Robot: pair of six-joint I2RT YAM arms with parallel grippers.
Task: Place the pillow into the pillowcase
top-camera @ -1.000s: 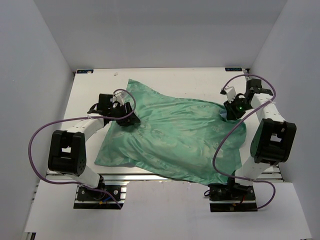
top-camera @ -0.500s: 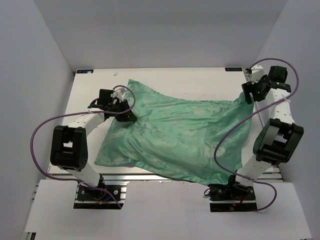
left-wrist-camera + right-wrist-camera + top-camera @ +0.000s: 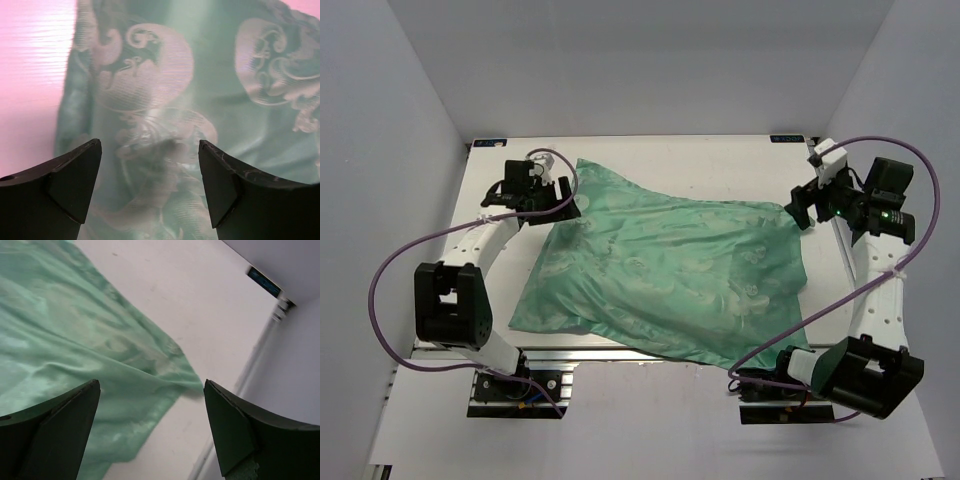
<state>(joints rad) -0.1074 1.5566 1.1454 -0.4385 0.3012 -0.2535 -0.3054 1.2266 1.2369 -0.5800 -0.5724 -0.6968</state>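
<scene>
I should pinch the pillowcase's side (image 3: 582, 224) with my left gripper and drag it clear of the rail, because the pillowcase's near edge lies slanted over the front rail.
The sea-green pillowcase (image 3: 660, 270) with its pale leaf pattern lies spread and puffed up over the middle of the white table (image 3: 700, 160). No pillow shows; it is hidden. My left gripper (image 3: 563, 203) hovers open over the case's far left part, with patterned cloth (image 3: 225, 100) below its fingers and nothing between them (image 3: 148, 150). At the case's far right corner (image 3: 185, 377) my right gripper (image 3: 800, 210) hangs open above cloth (image 3: 60, 340) and bare table, its jaws wide apart and empty (image 3: 150, 385).
White walls close the table in on the left, back and right. A metal rail (image 3: 260, 355) runs along the right edge, with a small blue label (image 3: 262, 282) at the far right corner. Purple cables loop beside both arms.
Both grippers have opened and let go of the cloth. The right arm drew the case's right corner outward, then swung up and right. The left gripper moved toward the far left.
</scene>
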